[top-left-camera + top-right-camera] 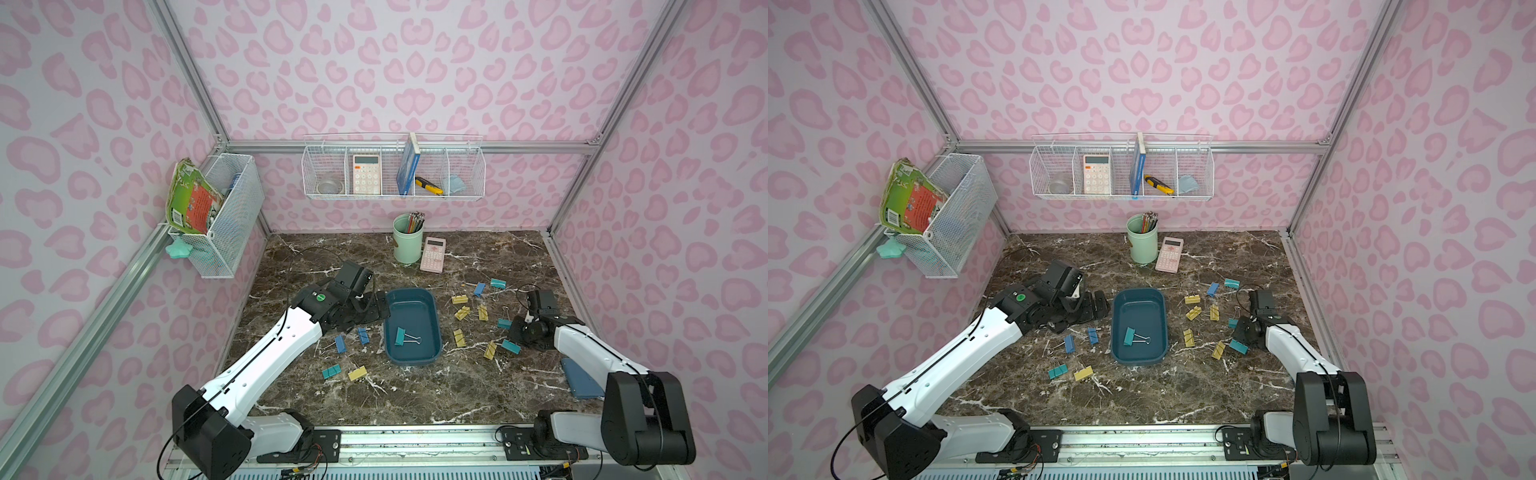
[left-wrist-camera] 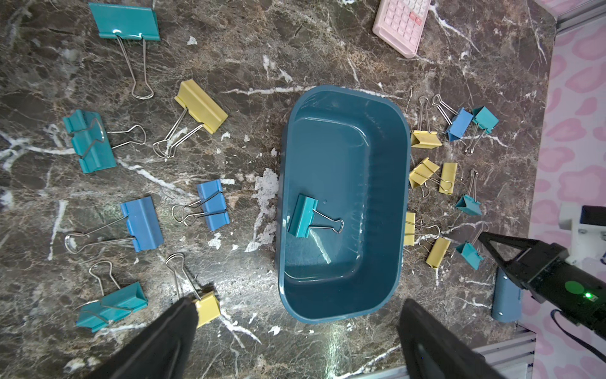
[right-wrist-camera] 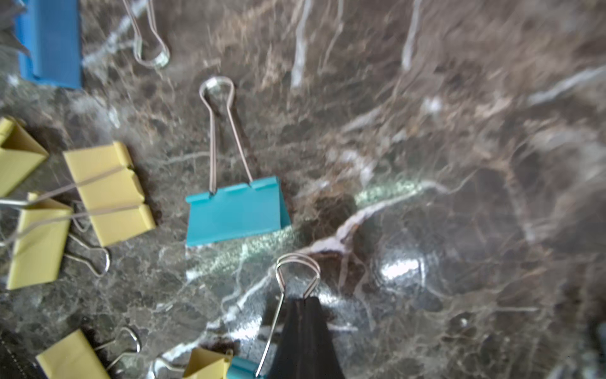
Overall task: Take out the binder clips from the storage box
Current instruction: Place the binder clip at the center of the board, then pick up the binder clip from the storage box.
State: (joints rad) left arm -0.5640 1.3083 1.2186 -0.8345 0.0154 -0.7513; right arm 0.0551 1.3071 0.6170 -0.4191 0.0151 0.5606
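Observation:
The teal binder clip is lying in the storage box, and my left gripper will reach in next and close on its wire handles [image 1: 412, 338] [image 2: 327, 218].
The storage box [image 1: 415, 303] is a dark teal tray at mid-table, and one teal binder clip [image 1: 401, 336] lies inside it. Several yellow, blue and teal binder clips lie on the marble to both sides of it. My left gripper [image 1: 376, 306] stands open beside the box's far-left rim. In the left wrist view its fingers [image 2: 177, 328] are wide apart with nothing between them, and the box [image 2: 354, 164] and its clip [image 2: 303, 215] lie ahead. My right gripper [image 1: 517, 337] is shut, low over the table right of the box. Its tip [image 3: 303, 303] lies over a teal clip's wire handle [image 3: 297, 270].
A mint pencil cup [image 1: 408, 239] and a pink calculator [image 1: 433, 254] stand behind the box. A flat blue piece [image 1: 582, 380] lies under the right arm. White wire baskets [image 1: 392, 166] hang on the back and left walls. The table's right edge meets an aluminium frame.

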